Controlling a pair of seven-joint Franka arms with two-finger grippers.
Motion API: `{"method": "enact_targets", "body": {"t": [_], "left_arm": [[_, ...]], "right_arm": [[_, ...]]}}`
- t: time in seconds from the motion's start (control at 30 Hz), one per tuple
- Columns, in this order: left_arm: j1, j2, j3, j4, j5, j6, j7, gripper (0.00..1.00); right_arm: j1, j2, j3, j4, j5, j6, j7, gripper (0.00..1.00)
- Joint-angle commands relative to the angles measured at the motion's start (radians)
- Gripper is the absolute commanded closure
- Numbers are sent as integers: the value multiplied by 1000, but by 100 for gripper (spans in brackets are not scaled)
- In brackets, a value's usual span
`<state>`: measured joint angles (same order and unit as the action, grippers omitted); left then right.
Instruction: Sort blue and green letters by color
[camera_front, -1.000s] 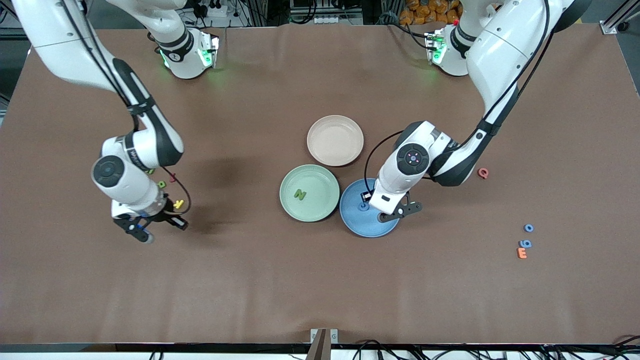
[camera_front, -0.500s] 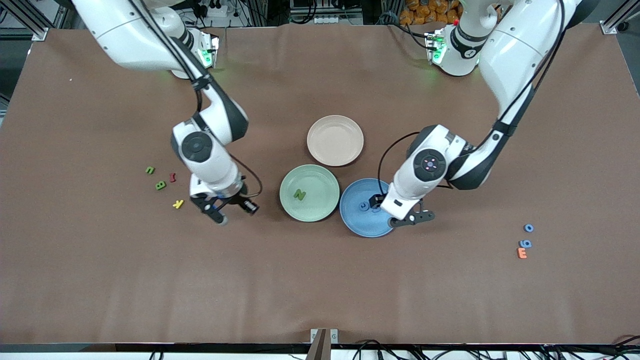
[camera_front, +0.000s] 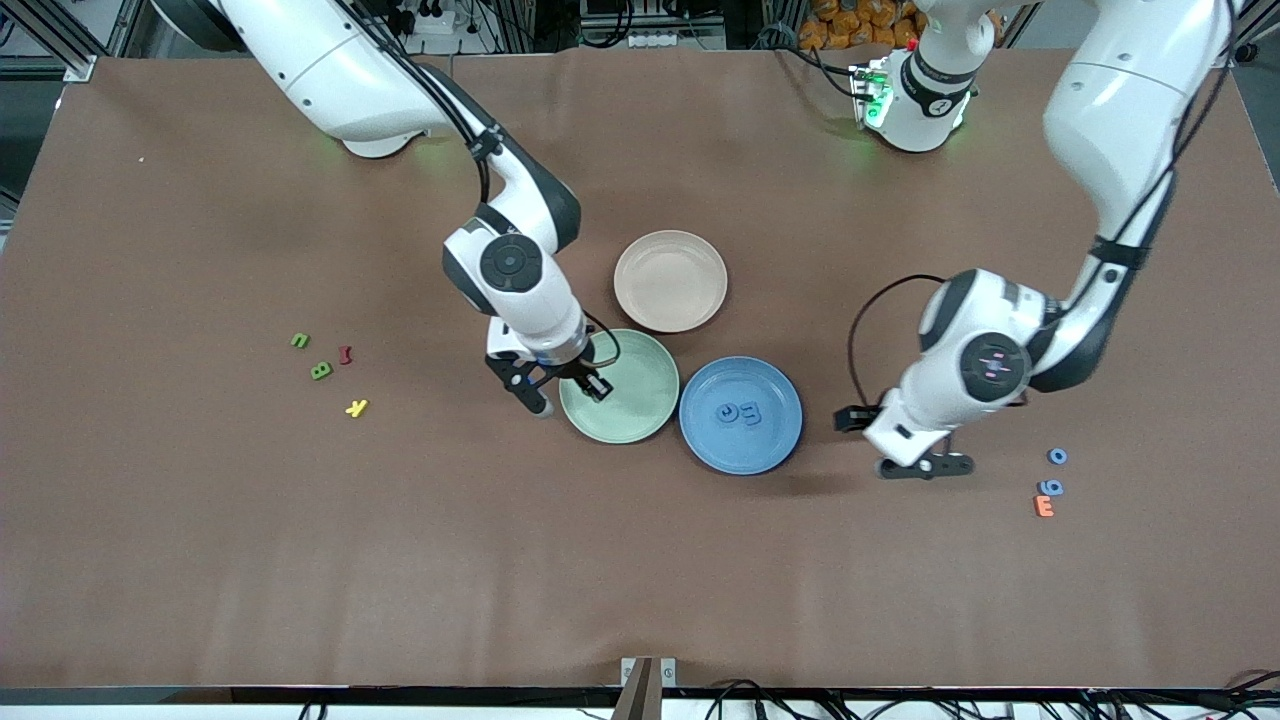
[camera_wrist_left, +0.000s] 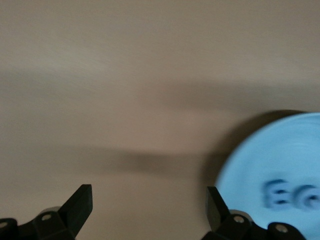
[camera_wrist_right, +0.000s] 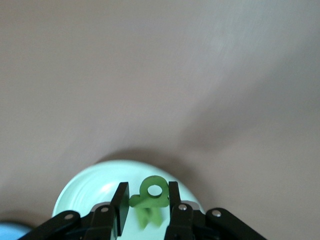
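Observation:
The round blue letter (camera_front: 1057, 456), the loose one farther from the orange letter, should be gripped next on its sides by my left gripper.
My right gripper (camera_front: 568, 395) hangs over the rim of the green plate (camera_front: 640, 425), at the right arm's end. It is shut on an olive green letter (camera_wrist_right: 161, 201), pinched between both fingers (camera_wrist_right: 120, 205). Another green letter (camera_wrist_right: 150, 219) lies in that plate under it. Two green letters (camera_front: 300, 340) (camera_front: 320, 371) lie on the table toward the right arm's end. The blue plate (camera_front: 775, 445) holds two blue letters (camera_front: 738, 412). My left gripper (camera_front: 888, 443) is open and empty over bare table beside the blue plate. Two blue letters (camera_front: 1057, 456) (camera_front: 1050, 487) lie toward the left arm's end.
An empty pink plate (camera_front: 670, 280) sits farther from the front camera than the green plate. A dark red letter (camera_front: 345, 354) and a yellow letter (camera_front: 356, 407) lie by the loose green ones. An orange letter (camera_front: 1043, 506) touches the nearer loose blue letter.
My right arm carried its green letter from the loose letters to the green plate. My left gripper opened, left a second blue letter in the blue plate, and moved off toward the left arm's end.

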<state>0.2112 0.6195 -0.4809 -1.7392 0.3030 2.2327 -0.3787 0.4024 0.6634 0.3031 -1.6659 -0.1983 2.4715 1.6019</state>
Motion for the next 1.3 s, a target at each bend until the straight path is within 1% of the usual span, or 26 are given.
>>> {"method": "enact_targets", "body": {"t": [0.0,0.03,0.07,0.13,0.2,0.27,0.4,0.53,0.67,0.87,1.0,1.1,1.27], "left_arm": [[108,-35,-12,-39,22,-4,173,0],[114,-32,-12,-39,25,-4,188,0],[114,-32,-5,-39,25,-4,198,0],[125,-26,5,-37,39,-4,214,0],[137,-18,19,-36,83,-2,247,0],[158,-6,22,-33,120,-2,283,0],[189,12,22,-13,131,-1,366,0],[208,35,34,21,131,2,481,0],[228,49,36,38,130,2,563,0],[258,52,45,38,134,4,616,0],[258,69,79,40,160,16,644,0],[260,77,85,40,197,41,658,0],[260,89,105,40,202,64,667,0]], "right_arm": [[30,56,4,68,-6,-19,50,32],[30,56,4,66,-10,-20,50,11],[30,54,4,64,-21,-22,49,0],[29,54,4,61,-65,-29,46,0],[24,54,2,58,-107,-34,44,0],[13,47,2,51,-124,-40,32,0],[-43,9,2,-1,-125,-45,-55,0],[-138,-79,2,-125,-122,-42,-198,0],[-221,-136,2,-216,-121,-42,-328,0],[-336,-197,5,-319,-121,-43,-491,0],[-408,-241,7,-388,-121,-37,-589,0],[-453,-271,7,-435,-121,-36,-643,0],[-520,-330,7,-512,-121,-29,-746,0]]}}
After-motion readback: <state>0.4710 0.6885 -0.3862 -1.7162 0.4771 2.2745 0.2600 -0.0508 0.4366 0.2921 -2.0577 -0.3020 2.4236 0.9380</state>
